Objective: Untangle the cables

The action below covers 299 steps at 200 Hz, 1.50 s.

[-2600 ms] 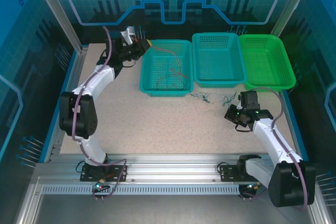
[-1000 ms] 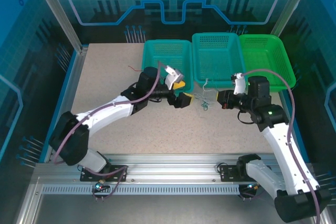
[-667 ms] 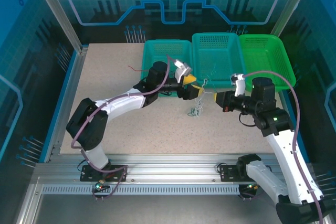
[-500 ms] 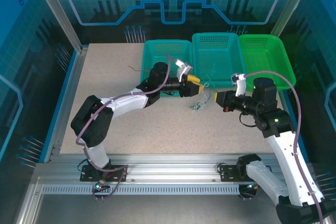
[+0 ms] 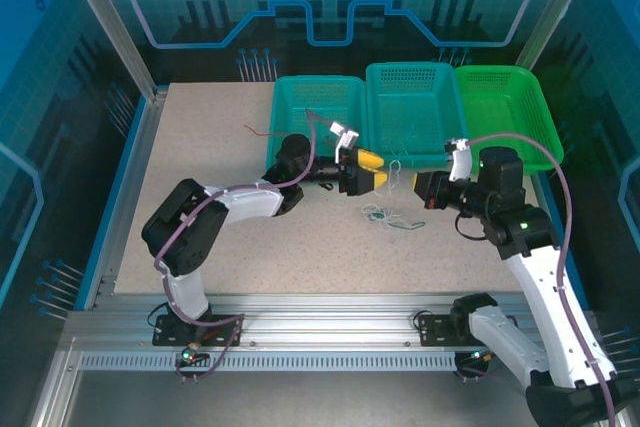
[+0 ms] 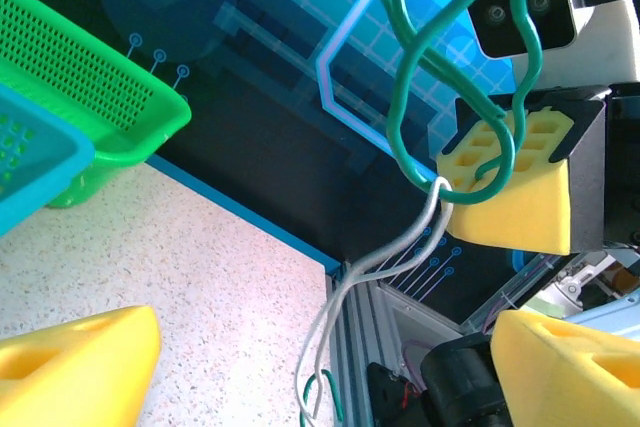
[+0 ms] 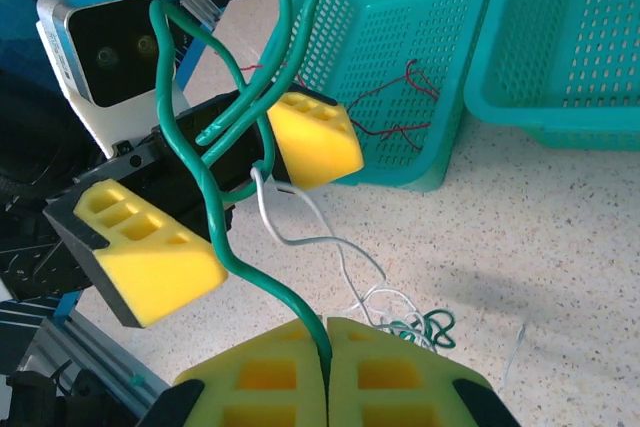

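Observation:
The white cable is hanging hooked through the green cable's loop, so I will use my left gripper to grip the part of the white cable (image 6: 398, 246) below and pull it away from the green cable.
My right gripper (image 7: 326, 372) is shut on a green cable (image 7: 215, 207) that rises in loops between the open yellow pads (image 7: 150, 247) of my left gripper (image 5: 372, 172). A white cable (image 7: 320, 242) hangs from those loops down to a small white and green tangle (image 5: 385, 215) on the table. From the left wrist, the green cable (image 6: 455, 97) loops around the right gripper's pad, and the white cable (image 6: 370, 277) drops between my wide-open left fingers (image 6: 80, 367). Red cables (image 7: 400, 112) lie in the left teal basket.
Three baskets stand in a row at the back: teal (image 5: 320, 82), teal (image 5: 412, 67) and green (image 5: 505, 72). A loose red wire (image 5: 255, 130) lies on the table left of them. The two grippers (image 5: 420, 189) face each other closely in front of the middle basket.
Cable from the tangle on the table has been lifted and now rises between the grippers. My left gripper was shut, then opened, and sits slightly lower. The right gripper stayed shut but rose and moved sideways.

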{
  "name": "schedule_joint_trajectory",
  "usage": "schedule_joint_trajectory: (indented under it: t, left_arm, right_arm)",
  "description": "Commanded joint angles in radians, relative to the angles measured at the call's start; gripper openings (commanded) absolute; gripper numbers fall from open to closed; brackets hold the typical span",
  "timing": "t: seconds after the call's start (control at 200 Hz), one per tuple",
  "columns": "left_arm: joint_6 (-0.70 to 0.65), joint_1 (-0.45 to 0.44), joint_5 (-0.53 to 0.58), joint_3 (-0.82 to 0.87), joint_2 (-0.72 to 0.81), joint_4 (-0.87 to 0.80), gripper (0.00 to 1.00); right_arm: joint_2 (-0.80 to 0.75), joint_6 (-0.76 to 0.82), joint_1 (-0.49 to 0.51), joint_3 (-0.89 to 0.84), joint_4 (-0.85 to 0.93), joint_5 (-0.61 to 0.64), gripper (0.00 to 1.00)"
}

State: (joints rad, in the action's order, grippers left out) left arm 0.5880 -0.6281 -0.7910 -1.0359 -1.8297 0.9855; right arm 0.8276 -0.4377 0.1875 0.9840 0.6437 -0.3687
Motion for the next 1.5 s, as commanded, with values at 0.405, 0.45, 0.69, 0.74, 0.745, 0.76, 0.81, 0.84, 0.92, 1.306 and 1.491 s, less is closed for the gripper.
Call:
schedule_joint_trajectory:
  t: [0.405,0.45,0.69,0.74,0.745,0.76,0.81,0.84,0.92,1.306,1.491]
  left_arm:
    - [-0.26,-0.096,0.19,-0.206,-0.051,-0.384,0.0]
    - [-0.262,-0.097,0.232,-0.198,-0.047,-0.419,0.0]
    - [-0.263,-0.097,0.341,-0.023,0.024,-0.482,0.0]
    - [-0.262,-0.097,0.352,0.017,0.043,-0.487,0.0]
    - [-0.263,-0.097,0.353,0.021,0.044,-0.488,0.0]
    - [-0.262,-0.097,0.356,0.031,0.05,-0.491,0.0]
    - [-0.261,-0.097,0.367,0.061,0.063,-0.495,0.0]
    - [-0.26,-0.097,0.368,0.077,0.071,-0.495,0.0]
    - [-0.252,-0.096,0.375,0.106,0.087,-0.494,0.0]
    - [-0.233,-0.096,0.463,0.211,0.134,-0.511,0.03]
    - [-0.232,-0.097,0.506,0.253,0.153,-0.519,0.12]
  right_arm:
    - [-0.01,-0.042,0.001,0.027,-0.035,-0.031,0.0]
    - [-0.024,-0.051,-0.006,0.034,-0.014,0.028,0.0]
    - [-0.058,-0.13,-0.197,0.104,0.073,0.236,0.0]
    - [-0.05,-0.141,-0.239,0.115,0.068,0.229,0.0]
    - [-0.049,-0.141,-0.243,0.116,0.067,0.227,0.0]
    - [-0.048,-0.144,-0.252,0.119,0.065,0.223,0.0]
    - [-0.036,-0.145,-0.28,0.126,0.05,0.194,0.0]
    - [-0.026,-0.144,-0.29,0.129,0.044,0.177,0.0]
    - [0.001,-0.136,-0.3,0.145,0.044,0.152,0.0]
    - [0.115,-0.193,-0.36,0.257,-0.083,0.117,0.0]
    - [0.187,-0.341,-0.4,0.246,-0.227,0.065,0.0]
